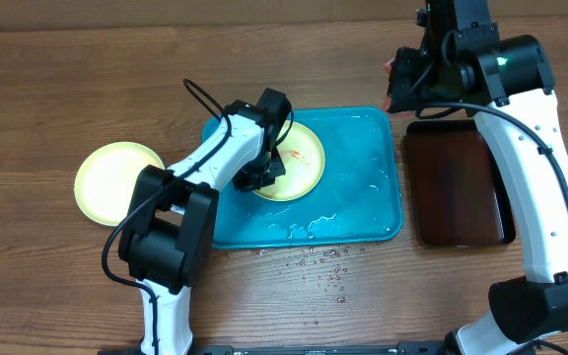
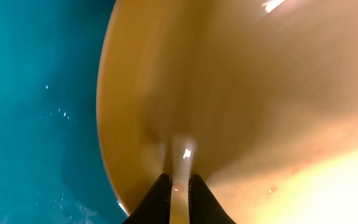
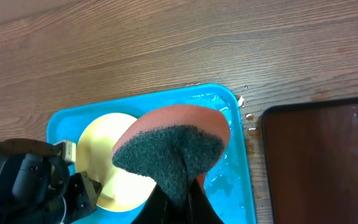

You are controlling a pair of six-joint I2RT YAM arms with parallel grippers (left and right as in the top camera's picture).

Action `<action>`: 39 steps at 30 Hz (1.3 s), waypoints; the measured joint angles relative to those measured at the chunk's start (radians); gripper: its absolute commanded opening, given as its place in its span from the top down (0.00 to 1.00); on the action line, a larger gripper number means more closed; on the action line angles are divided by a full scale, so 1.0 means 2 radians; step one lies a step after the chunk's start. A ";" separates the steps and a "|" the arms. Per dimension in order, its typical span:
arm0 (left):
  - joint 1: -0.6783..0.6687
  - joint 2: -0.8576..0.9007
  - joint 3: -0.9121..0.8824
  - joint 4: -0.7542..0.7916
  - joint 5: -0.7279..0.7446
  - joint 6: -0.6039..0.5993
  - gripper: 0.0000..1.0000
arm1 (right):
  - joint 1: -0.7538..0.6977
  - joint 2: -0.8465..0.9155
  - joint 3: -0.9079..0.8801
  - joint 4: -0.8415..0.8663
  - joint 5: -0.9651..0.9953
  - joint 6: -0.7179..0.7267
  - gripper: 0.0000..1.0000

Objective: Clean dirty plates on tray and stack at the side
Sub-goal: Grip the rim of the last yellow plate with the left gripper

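Observation:
The fingers of my left gripper are almost shut over the plate's inner side, so they should back off, open and take the plate by its rim (image 2: 110, 177).
A pale yellow dirty plate (image 1: 302, 158) with a small red smear lies on the left part of the teal tray (image 1: 368, 192). My left gripper (image 1: 264, 176) is at its near-left rim. In the left wrist view the gripper (image 2: 179, 186) has its black fingers (image 2: 159, 200) nearly together, with the plate (image 2: 241, 93) rim to the left of them. My right gripper (image 1: 399, 91) hangs above the tray's far right corner. It is shut (image 3: 179, 196) on a sponge (image 3: 173, 149), dark green scouring face up and red side down. A second yellow plate (image 1: 118, 182) rests on the table to the left.
A dark brown tray (image 1: 457, 182) lies to the right of the teal one. Water pools on the teal tray's floor (image 1: 338, 222). Droplets are scattered on the wood (image 1: 323, 266) in front of it.

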 measured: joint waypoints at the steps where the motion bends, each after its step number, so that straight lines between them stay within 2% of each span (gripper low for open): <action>1: 0.000 0.000 -0.001 0.004 0.000 0.001 0.88 | 0.000 0.000 0.000 0.000 0.000 0.000 0.96; 4: 0.000 0.000 -0.002 0.029 0.000 0.016 0.89 | 0.000 0.000 0.000 0.000 0.000 0.000 0.96; 7: 0.000 0.000 -0.002 0.057 0.000 0.050 0.96 | 0.000 0.000 0.000 0.000 0.000 0.000 0.96; 11: 0.000 0.000 -0.002 0.060 0.000 0.100 0.96 | 0.000 0.000 0.000 -0.002 0.000 0.000 0.96; 16: 0.002 0.000 0.009 0.002 0.000 0.132 0.96 | 0.000 0.000 0.000 -0.001 0.000 0.000 0.96; 23: 0.012 -0.020 0.095 -0.069 0.000 0.151 0.96 | 0.000 0.000 0.000 0.000 0.000 0.000 0.96; 29: 0.007 -0.072 0.098 -0.127 0.000 0.127 0.95 | 0.000 0.000 0.000 -0.002 0.000 0.000 0.96; 39: 0.003 -0.072 -0.056 -0.005 -0.002 0.001 0.96 | 0.000 0.000 0.000 -0.006 0.000 0.000 0.96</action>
